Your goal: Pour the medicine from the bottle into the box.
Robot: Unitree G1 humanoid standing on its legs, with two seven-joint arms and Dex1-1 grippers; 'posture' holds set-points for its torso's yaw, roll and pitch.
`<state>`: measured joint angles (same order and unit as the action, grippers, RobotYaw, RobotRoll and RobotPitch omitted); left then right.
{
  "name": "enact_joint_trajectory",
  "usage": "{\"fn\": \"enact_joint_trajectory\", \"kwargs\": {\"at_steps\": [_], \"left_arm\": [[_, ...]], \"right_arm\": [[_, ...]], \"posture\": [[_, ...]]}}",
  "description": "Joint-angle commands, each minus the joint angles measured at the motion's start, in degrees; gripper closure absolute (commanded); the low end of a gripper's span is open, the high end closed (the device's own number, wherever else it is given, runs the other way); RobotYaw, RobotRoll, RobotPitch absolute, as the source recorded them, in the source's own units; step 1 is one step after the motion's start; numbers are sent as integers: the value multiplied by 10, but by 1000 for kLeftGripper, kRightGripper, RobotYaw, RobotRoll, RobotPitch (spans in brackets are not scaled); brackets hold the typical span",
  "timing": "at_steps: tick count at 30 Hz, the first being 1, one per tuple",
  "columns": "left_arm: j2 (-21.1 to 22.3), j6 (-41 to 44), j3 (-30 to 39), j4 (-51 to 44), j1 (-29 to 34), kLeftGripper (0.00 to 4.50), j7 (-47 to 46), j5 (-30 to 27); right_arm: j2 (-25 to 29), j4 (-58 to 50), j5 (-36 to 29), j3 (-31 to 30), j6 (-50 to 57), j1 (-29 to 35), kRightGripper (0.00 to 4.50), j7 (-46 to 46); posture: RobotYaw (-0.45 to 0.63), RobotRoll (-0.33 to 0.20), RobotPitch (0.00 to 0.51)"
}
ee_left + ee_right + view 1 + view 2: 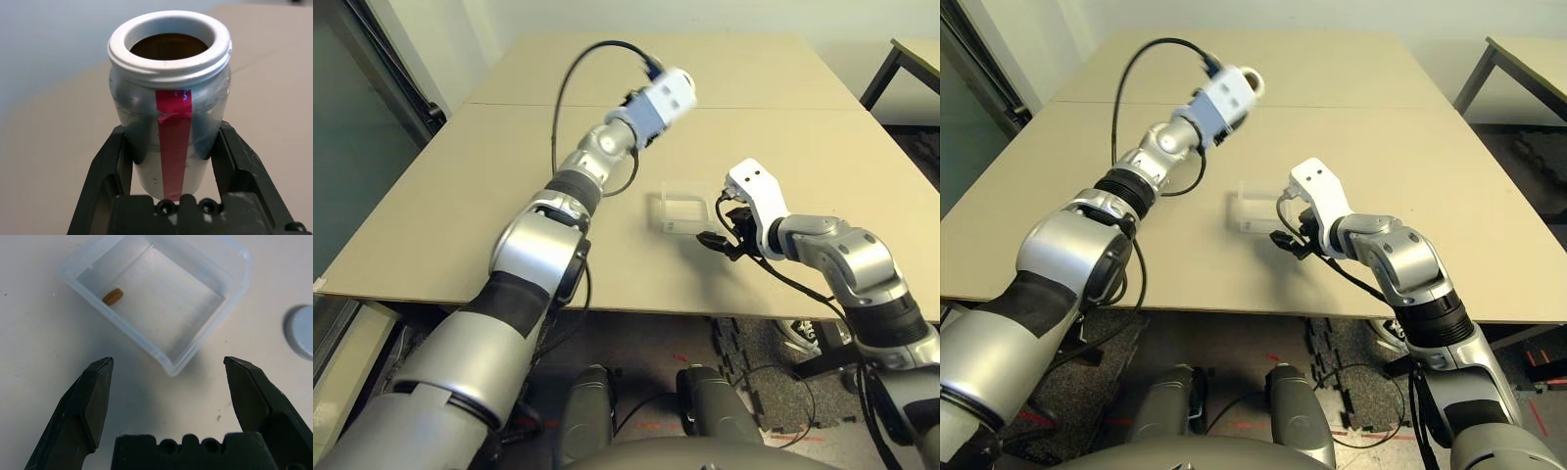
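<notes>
Next, my left gripper lets go of the bottle on the table (pixel 600 186) next to the clear box, across from my right gripper.
My left gripper (pixel 171 131) is shut on the bottle (pixel 168 73), a silver-grey cylinder with a red stripe. Its mouth is uncapped and the inside looks dark. The left wrist (pixel 664 98) is held up over the far half of the table. The clear square box (pixel 683 208) lies flat mid-table, with a small brownish pill (pixel 113 296) inside near one wall. Just short of the box's near right corner, low over the table, my right gripper (pixel 168 362) stands open and empty.
A flat round grey cap (pixel 303 330) lies on the table (pixel 460 225) beside the box. A seam crosses the table beyond the box. A second table (pixel 920 54) stands at the far right. The table's front edge runs just under my right forearm (pixel 842 250).
</notes>
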<state>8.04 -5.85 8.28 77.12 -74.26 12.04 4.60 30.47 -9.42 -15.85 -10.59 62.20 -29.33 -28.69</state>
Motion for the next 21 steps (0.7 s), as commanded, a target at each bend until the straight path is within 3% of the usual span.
{"fn": "enact_joint_trajectory", "kwargs": {"at_steps": [1,9,21], "left_arm": [[6,30,30,-5,26,2061,-13,-31],[14,61,33,-10,97,2061,-11,-33],[1,74,6,-11,125,2061,-5,-21]], "right_arm": [[-8,19,9,7,-18,-8,0,5],[-25,47,18,27,-56,-14,0,18],[-51,68,33,56,-102,-13,0,48]], "posture": [[-92,0,35],[-72,0,34],[-85,0,37]]}}
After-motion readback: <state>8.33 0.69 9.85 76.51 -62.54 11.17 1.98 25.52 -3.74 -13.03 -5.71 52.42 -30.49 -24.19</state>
